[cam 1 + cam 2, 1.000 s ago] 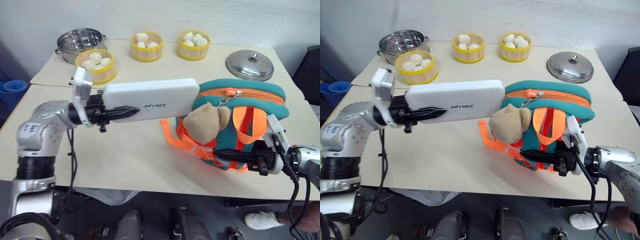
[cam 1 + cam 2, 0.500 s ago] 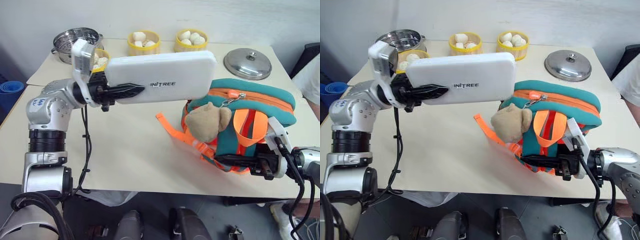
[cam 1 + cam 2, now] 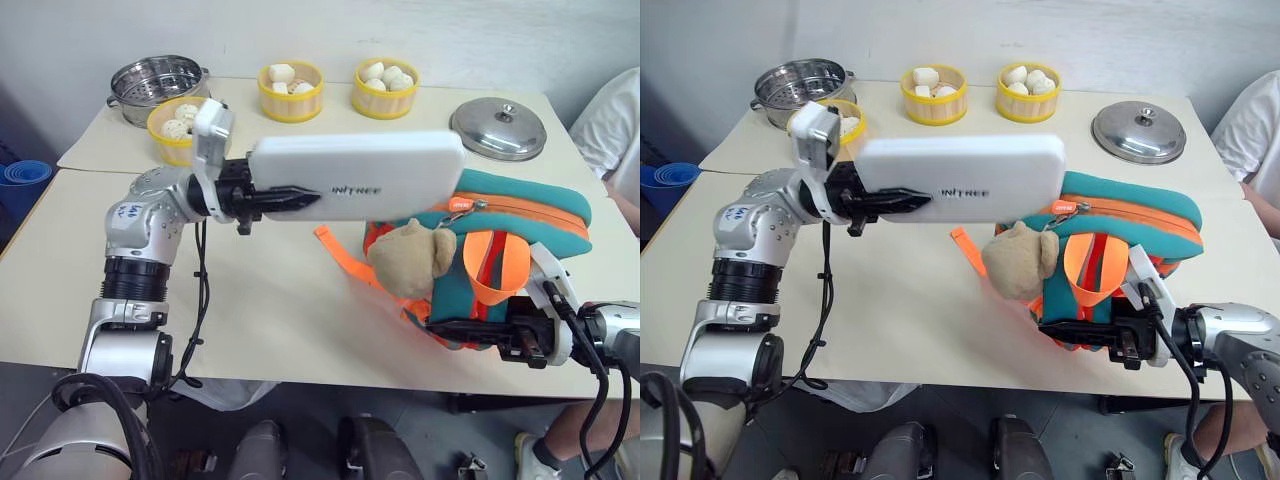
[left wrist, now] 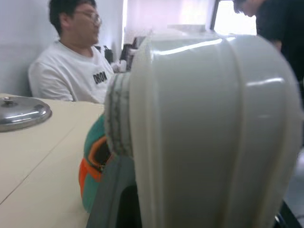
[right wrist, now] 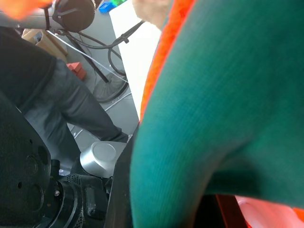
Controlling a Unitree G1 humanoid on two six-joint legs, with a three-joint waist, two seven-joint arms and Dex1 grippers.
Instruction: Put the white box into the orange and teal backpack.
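Note:
Next, my left gripper moves the white box, now held level above the table, inside the backpack's orange zipper opening (image 3: 488,206) (image 4: 101,152). It will let go of the box there, just behind the beige plush toy.
The white box (image 3: 370,172) hangs level above the table, and my left gripper (image 3: 298,196) is shut on its left end. Its right end reaches over the left top of the orange and teal backpack (image 3: 530,205), just above the zipper pull (image 3: 458,205). The backpack lies on the table's right side with a beige plush toy (image 3: 410,260) on its front and orange straps (image 3: 345,255) trailing left. My right gripper (image 3: 470,328) is shut on the backpack's lower front edge; teal fabric (image 5: 228,109) sits between its fingers in the right wrist view.
At the back stand a steel steamer pot (image 3: 155,78), three yellow baskets of buns (image 3: 180,122) (image 3: 292,90) (image 3: 384,88) and a steel lid (image 3: 497,127). A person in a white shirt (image 3: 612,110) sits at the table's right edge.
My left arm has carried the white box to the right and slightly up, so its far end now overlaps the backpack's top. The right gripper has kept its hold on the backpack.

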